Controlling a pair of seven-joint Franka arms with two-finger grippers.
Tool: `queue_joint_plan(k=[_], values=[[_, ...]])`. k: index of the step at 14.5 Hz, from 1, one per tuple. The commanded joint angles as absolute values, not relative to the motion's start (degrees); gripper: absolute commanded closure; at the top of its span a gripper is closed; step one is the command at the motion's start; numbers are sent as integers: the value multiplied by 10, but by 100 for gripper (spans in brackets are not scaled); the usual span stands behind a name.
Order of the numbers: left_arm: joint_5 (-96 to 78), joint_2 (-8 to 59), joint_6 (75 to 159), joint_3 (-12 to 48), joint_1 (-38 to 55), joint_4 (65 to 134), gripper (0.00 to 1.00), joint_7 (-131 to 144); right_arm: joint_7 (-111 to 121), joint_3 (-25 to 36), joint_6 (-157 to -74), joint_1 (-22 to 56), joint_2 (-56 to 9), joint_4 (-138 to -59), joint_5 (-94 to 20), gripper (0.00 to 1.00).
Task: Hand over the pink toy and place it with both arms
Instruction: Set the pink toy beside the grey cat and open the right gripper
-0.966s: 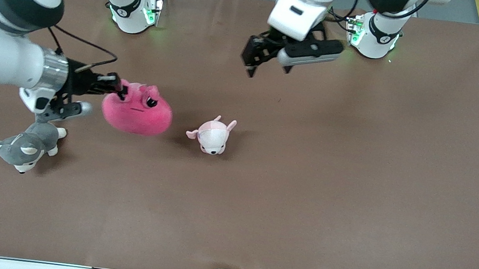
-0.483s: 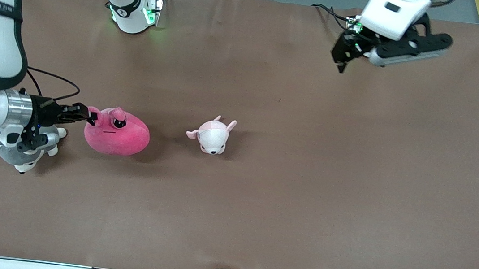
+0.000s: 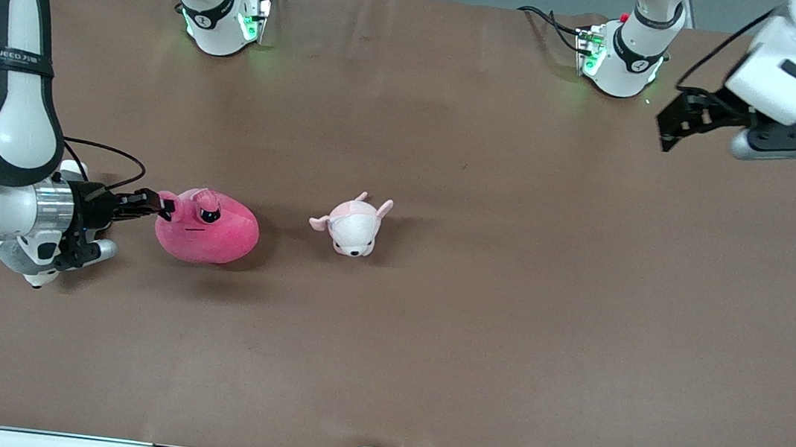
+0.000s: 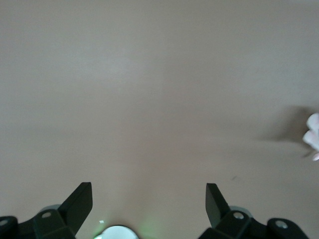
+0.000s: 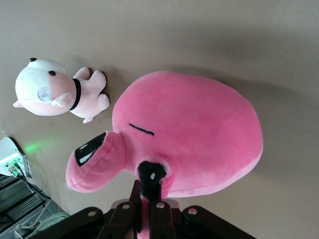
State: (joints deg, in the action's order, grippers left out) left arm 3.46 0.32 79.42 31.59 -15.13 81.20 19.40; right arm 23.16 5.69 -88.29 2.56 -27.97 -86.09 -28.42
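My right gripper needs to release the pink toy on the table (image 3: 177,239) between the husky plush and the small pale plush.
The pink toy (image 3: 210,228), a round hot-pink plush with black eyes, rests on the brown table toward the right arm's end. My right gripper (image 3: 164,206) is shut on a fold of the pink toy at its edge by one eye. In the right wrist view the fingers (image 5: 160,209) pinch pink plush beside a black eye of the toy (image 5: 199,134). My left gripper (image 3: 667,134) is open and empty, up over the table at the left arm's end, near its base. The left wrist view shows its two fingertips (image 4: 82,199) wide apart over bare table.
A small pale pink-and-white plush animal (image 3: 353,224) lies mid-table beside the pink toy and also shows in the right wrist view (image 5: 57,94). A grey-and-white husky plush (image 3: 26,260) lies mostly hidden under my right wrist. The two arm bases (image 3: 221,12) stand along the table's back edge.
My right gripper lowered the pink toy onto the table, nearer the front camera. My left arm swung away from mid-table to the left arm's end, past its base.
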Motion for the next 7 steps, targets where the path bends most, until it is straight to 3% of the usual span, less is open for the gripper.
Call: queue_joint_plan(k=[1,5,7], values=[[14,-22,778,318,-215,829,0,95,240,51,-879,11,-297,-849,-295,98],[-25,-52,777,317,-327,850,0,-57,240,51,-884,11,-307,-850,-299,98],[-26,-51,780,316,-336,850,0,-65,240,51,-885,6,-313,-851,-304,97]])
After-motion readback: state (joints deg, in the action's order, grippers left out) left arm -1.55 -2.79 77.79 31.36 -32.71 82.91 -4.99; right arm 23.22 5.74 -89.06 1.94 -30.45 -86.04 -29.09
